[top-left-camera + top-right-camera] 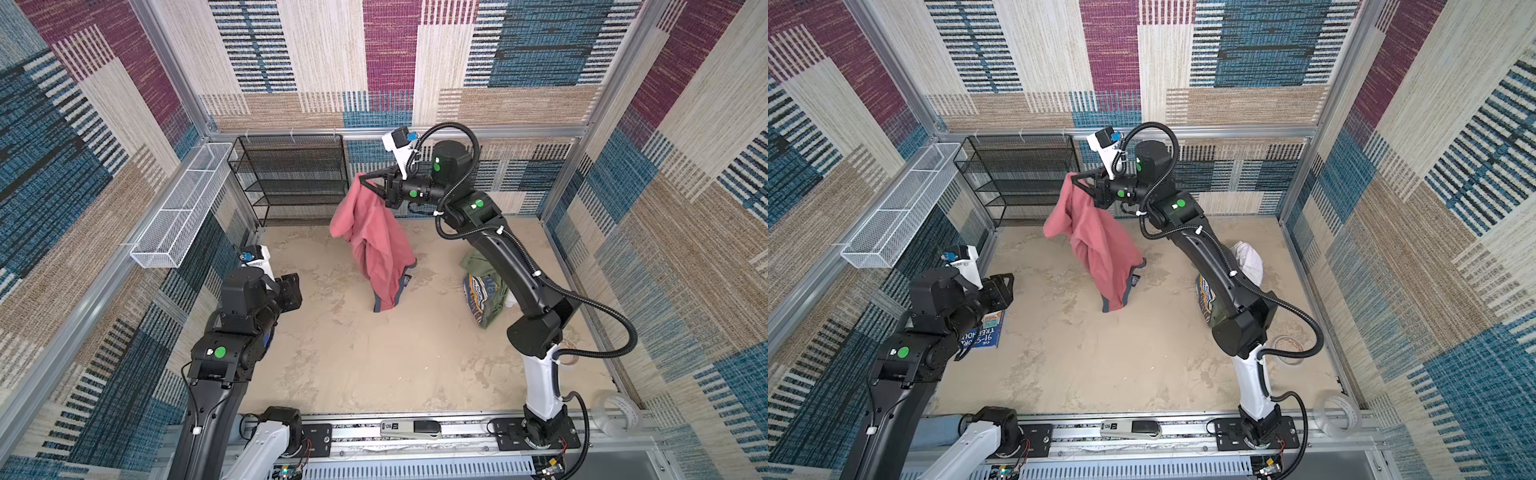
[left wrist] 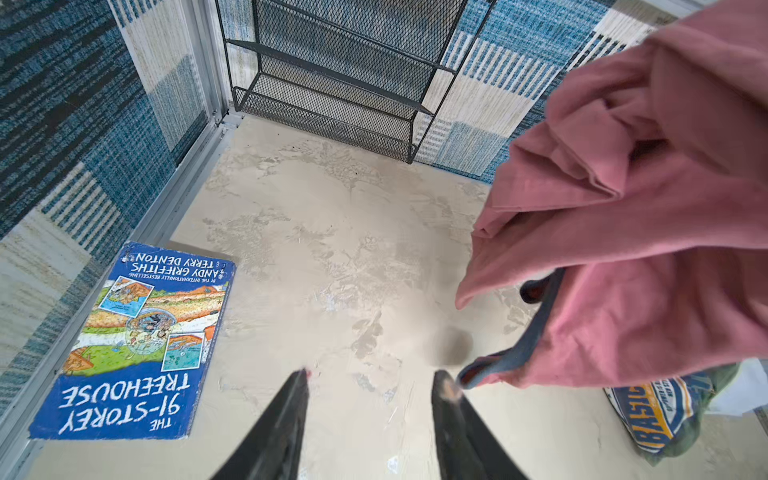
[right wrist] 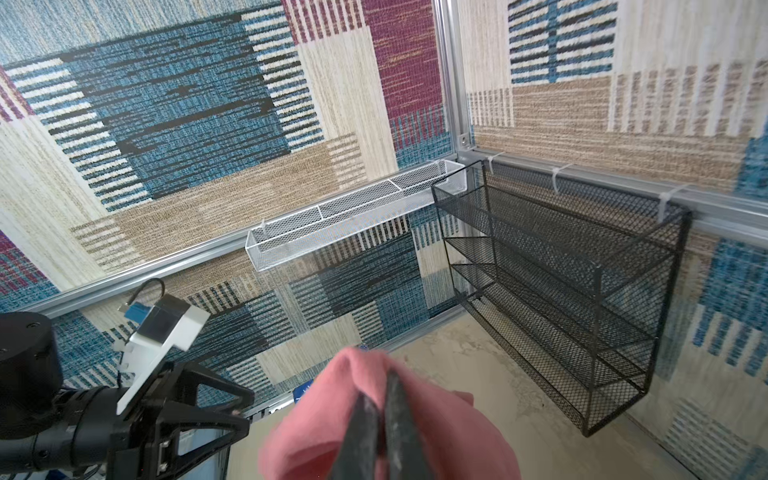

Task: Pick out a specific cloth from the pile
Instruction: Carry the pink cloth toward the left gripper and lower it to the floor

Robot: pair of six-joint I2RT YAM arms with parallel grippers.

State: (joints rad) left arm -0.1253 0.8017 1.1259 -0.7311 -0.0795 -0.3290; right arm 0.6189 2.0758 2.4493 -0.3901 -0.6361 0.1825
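My right gripper releases the salmon-red cloth next, on the bare table [image 1: 338,300] close beside my open left gripper.
The salmon-red cloth [image 1: 374,241] [image 1: 1096,245] with grey-blue trim hangs in the air over the middle back of the table. My right gripper [image 1: 362,179] [image 1: 1073,178] is shut on its top fold; in the right wrist view the closed right gripper [image 3: 380,386] has pink fabric bunched round it. The pile [image 1: 484,291] [image 1: 1248,257] lies at the right, partly hidden behind the right arm: olive green, white, and a blue-and-yellow print [image 2: 656,411]. My left gripper [image 1: 291,286] [image 2: 372,378] is open and empty, to the left of the cloth [image 2: 644,208] and apart from it.
A blue book [image 1: 986,330] [image 2: 137,345] lies flat by the left wall under the left arm. A black mesh rack [image 1: 291,178] stands at the back wall and a white mesh basket [image 1: 183,208] hangs on the left wall. A tape roll [image 1: 619,415] sits at the front right corner.
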